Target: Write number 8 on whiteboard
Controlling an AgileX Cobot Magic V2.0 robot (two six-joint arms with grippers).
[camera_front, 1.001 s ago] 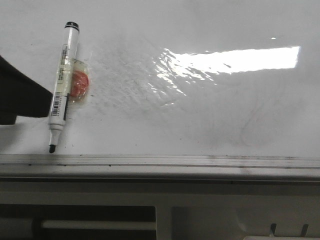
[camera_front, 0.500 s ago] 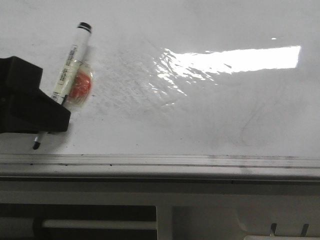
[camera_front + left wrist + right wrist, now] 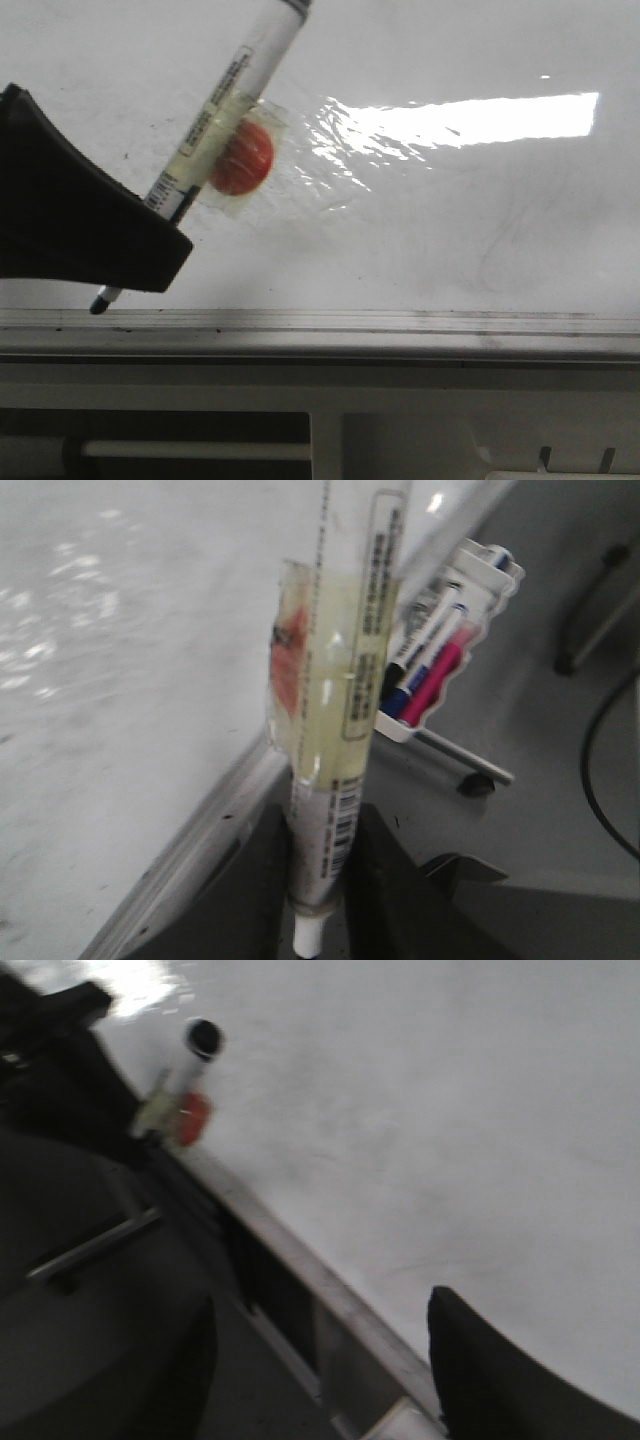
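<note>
Next, I close my right gripper on the taped middle (image 3: 211, 142) (image 3: 165, 1105) of the white pen, beside the orange disc and above my left gripper's fingers.
The whiteboard (image 3: 420, 230) is glossy white with faint grey smudges and a silver edge rail (image 3: 400, 322). No number 8 shows on it. My left gripper (image 3: 140, 250) is shut on the lower barrel of a white pen (image 3: 230, 90) with an orange disc (image 3: 242, 158) taped to it. The pen is tilted, and its black tip (image 3: 99, 303) is just above the rail. In the left wrist view the pen (image 3: 340, 730) stands between the fingers of the left gripper (image 3: 320, 880). My right gripper (image 3: 320, 1360) is open and empty over the rail.
A holder with blue and pink markers (image 3: 430, 670) hangs off the board's edge. A cable (image 3: 600, 770) lies on the grey floor beyond. Glare (image 3: 470, 120) lies on the upper right of the board. A shelf and bar (image 3: 190, 450) sit under the rail.
The left gripper came in from the left and closed on the pen. The pen has lifted off the board and tilted, its cap end swinging up and to the right.
</note>
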